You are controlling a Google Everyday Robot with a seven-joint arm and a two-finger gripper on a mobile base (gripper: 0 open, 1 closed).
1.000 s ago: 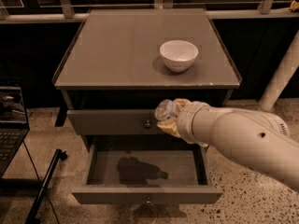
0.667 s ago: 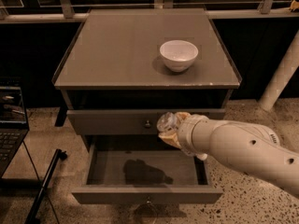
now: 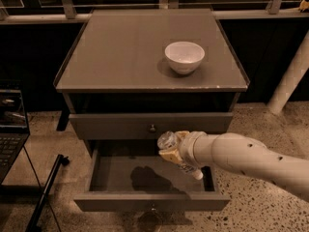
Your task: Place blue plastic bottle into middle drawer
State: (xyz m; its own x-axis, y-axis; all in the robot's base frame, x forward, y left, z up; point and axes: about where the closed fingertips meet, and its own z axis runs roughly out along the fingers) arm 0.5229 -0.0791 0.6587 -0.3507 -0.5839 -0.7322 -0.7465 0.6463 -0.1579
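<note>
My gripper is going to release the blue plastic bottle on the middle drawer's grey bottom (image 3: 180, 169), toward the side of the drawer under my white arm.
The blue plastic bottle (image 3: 182, 161) is a small clear bottle with a pale label. It lies slanted in my gripper (image 3: 170, 149), its rounded clear end up at the left and its other end down at the right. The gripper sits at the end of my white arm and is shut on the bottle. It hangs above the right half of the open middle drawer (image 3: 145, 178), just below the shut drawer (image 3: 149, 126) above it. The open drawer's grey floor carries my gripper's shadow. Its knob (image 3: 153, 208) faces front.
A white bowl (image 3: 184, 57) stands on the cabinet top (image 3: 120, 52) at the right. A laptop (image 3: 12, 129) sits at the left edge. A dark rod (image 3: 46, 192) leans on the floor at lower left. A white post (image 3: 289, 76) rises at right.
My arm has lowered and moved a little left with the bottle, from in front of the upper drawer's front down to over the open drawer.
</note>
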